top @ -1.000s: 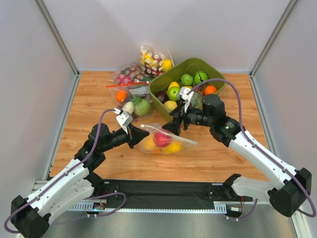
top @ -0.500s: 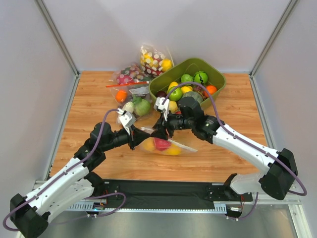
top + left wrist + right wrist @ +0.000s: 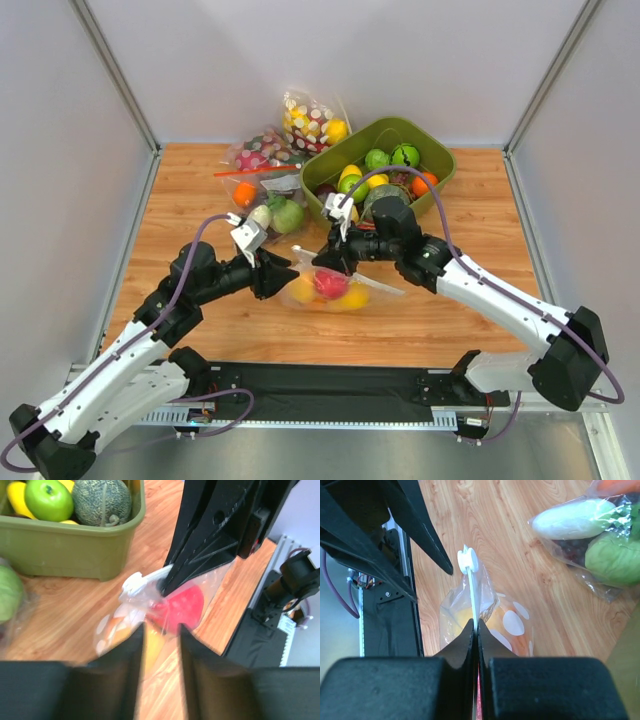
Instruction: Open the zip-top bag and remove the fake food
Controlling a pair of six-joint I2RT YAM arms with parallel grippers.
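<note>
My right gripper is on the bag's zip behind the white slider. Next, my left gripper pinches the bag's end (image 3: 126,597) before my right gripper takes the slider.
The clear zip-top bag (image 3: 372,286) with white dots lies mid-table, holding the fake food: a red fruit (image 3: 329,283), an orange one (image 3: 300,290) and a yellow one (image 3: 352,297). My right gripper (image 3: 323,265) is shut on the bag's pale zip strip (image 3: 472,592), just behind its white slider (image 3: 467,560). My left gripper (image 3: 290,273) stands open at the bag's left end, its fingers (image 3: 122,670) apart, with the bag (image 3: 125,625) and the red fruit (image 3: 185,607) just beyond the tips. Whether they touch the plastic is unclear.
A green bin (image 3: 445,178) of fruit stands at the back right, close behind the right wrist. Other filled bags lie at the back: a dotted one (image 3: 312,118), one with a red zip strip (image 3: 250,160), one with white and green vegetables (image 3: 280,212).
The right gripper came left and down from the bin onto the bag's zip strip and shut on it. The left gripper opened, letting go of the bag's end.
</note>
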